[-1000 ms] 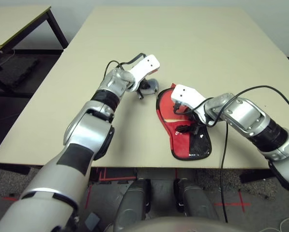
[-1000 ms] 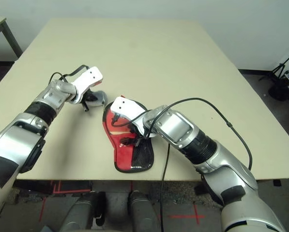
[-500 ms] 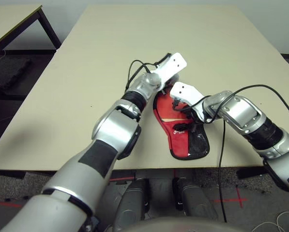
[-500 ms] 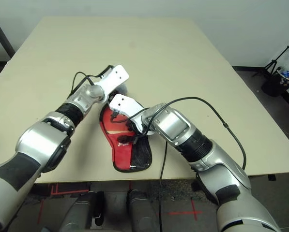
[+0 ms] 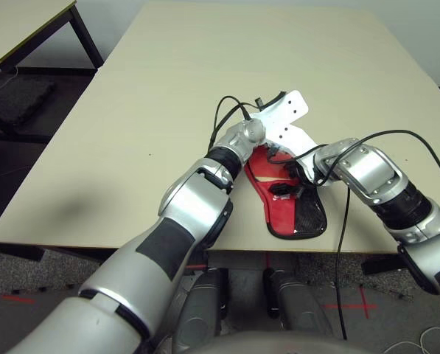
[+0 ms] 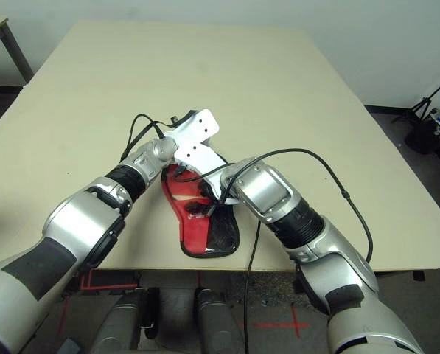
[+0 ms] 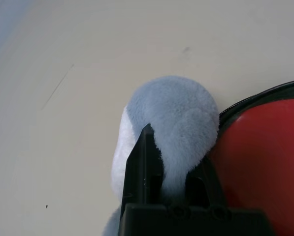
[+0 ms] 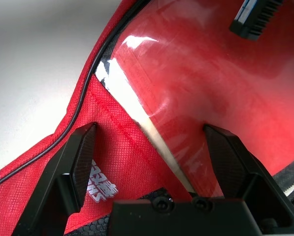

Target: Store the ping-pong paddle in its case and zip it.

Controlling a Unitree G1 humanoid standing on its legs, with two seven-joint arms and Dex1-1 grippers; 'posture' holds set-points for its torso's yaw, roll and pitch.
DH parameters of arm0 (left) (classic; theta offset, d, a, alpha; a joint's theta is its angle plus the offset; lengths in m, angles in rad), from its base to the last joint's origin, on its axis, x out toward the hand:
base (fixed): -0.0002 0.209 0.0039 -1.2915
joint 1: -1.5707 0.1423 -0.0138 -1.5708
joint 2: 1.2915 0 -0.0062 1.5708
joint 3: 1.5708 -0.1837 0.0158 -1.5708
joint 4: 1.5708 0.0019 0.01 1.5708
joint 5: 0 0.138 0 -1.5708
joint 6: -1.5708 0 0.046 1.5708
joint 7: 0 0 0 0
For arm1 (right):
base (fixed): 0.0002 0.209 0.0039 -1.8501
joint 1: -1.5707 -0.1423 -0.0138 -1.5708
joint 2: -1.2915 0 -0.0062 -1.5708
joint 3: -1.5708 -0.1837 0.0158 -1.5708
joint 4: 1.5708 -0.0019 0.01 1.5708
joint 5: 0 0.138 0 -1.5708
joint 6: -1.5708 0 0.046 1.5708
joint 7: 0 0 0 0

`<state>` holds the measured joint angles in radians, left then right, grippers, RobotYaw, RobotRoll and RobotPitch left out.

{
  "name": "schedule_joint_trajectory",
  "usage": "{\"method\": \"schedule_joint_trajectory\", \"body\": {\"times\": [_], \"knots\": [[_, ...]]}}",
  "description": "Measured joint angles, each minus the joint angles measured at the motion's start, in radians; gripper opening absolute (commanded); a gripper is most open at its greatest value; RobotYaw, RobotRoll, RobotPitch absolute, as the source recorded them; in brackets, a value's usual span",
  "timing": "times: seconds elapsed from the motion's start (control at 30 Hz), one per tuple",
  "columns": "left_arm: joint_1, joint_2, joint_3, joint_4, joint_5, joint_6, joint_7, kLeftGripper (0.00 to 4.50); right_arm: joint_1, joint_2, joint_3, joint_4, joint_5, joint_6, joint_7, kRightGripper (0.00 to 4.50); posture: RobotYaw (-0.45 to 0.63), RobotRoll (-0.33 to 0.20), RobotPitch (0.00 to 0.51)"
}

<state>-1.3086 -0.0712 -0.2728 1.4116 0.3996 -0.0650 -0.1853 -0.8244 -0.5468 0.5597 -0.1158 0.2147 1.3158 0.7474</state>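
Note:
The robot's left gripper will release the grey-white soft lump on the beige table [image 5: 298, 112] just past the far end of the red case.
The red case [image 5: 280, 215] with its black mesh pocket lies closed near the table's front edge. The ping-pong paddle's shiny red face [image 8: 196, 73] shows through its clear window, and a pale edge strip shows beside the case's red flap [image 8: 122, 167]. My right gripper [image 8: 151, 130] is open, low over the case, with one finger over the flap and the other over the clear window. My left gripper [image 7: 174, 172] is shut on a grey-white soft lump [image 7: 176, 113], which touches the case's zippered rim at its far end. The left wrist's white plate [image 5: 287, 118] hides that spot from the head.
The beige table [image 5: 205, 59] stretches wide beyond and to the left of the case. Black cables [image 5: 345, 214] loop over both wrists and hang off the front edge. A second table [image 5: 21, 22] stands at the far left.
My left arm has swung right with the soft lump, from left of the case to its far rim. The right gripper stays open over the case. The camera has shifted.

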Motion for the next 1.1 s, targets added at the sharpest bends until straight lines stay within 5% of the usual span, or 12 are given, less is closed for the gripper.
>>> {"method": "schedule_joint_trajectory", "body": {"times": [0.33, 1.1], "knots": [[-0.005, 0.099, 0.088, 0.000, -0.042, -0.003, -0.009, 0.23, 0.003, 0.064, -0.035, 0.065, -0.027, -0.078, -0.002, 4.50, -0.03, 0.000, 0.209], [0.007, 0.162, 0.153, -0.024, -0.090, -0.012, -0.065, 0.23, -0.027, 0.105, -0.088, 0.192, -0.068, -0.178, -0.002, 4.50, 0.02, 0.000, 0.235]]}}
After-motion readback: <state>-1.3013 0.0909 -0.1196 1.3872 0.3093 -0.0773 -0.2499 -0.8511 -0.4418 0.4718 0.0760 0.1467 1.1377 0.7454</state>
